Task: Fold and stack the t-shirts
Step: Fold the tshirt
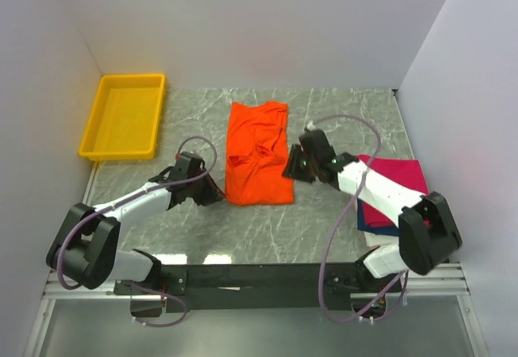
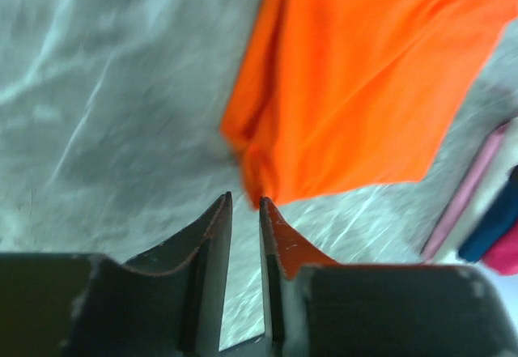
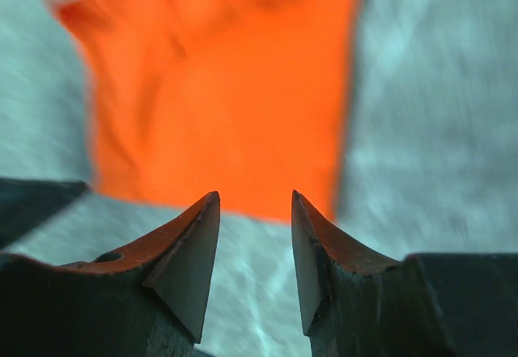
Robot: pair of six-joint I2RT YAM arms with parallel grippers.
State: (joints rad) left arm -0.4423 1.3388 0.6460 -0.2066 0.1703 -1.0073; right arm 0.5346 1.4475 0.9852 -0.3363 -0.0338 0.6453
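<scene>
The orange t-shirt's corner by my left gripper is bunched, so it should pinch that corner (image 2: 261, 185) and pull the orange t-shirt flat before the next fold.
An orange t-shirt (image 1: 257, 153) lies folded into a long strip in the middle of the marble table. My left gripper (image 1: 216, 197) sits low by its near left corner. In the left wrist view the left gripper (image 2: 244, 201) is open by a narrow gap with only marble between the fingers, and the orange t-shirt (image 2: 364, 74) has its corner just past the tips. My right gripper (image 1: 289, 167) is at the shirt's right edge. From the right wrist, the right gripper (image 3: 255, 197) is open and empty, just short of the orange t-shirt (image 3: 227, 74). A folded magenta t-shirt (image 1: 401, 175) lies on a navy one (image 1: 379, 227) at the right.
A yellow plastic tray (image 1: 123, 116) stands at the back left corner. White walls close in the table on the left, back and right. The right arm reaches across part of the magenta and navy pile (image 2: 498, 240).
</scene>
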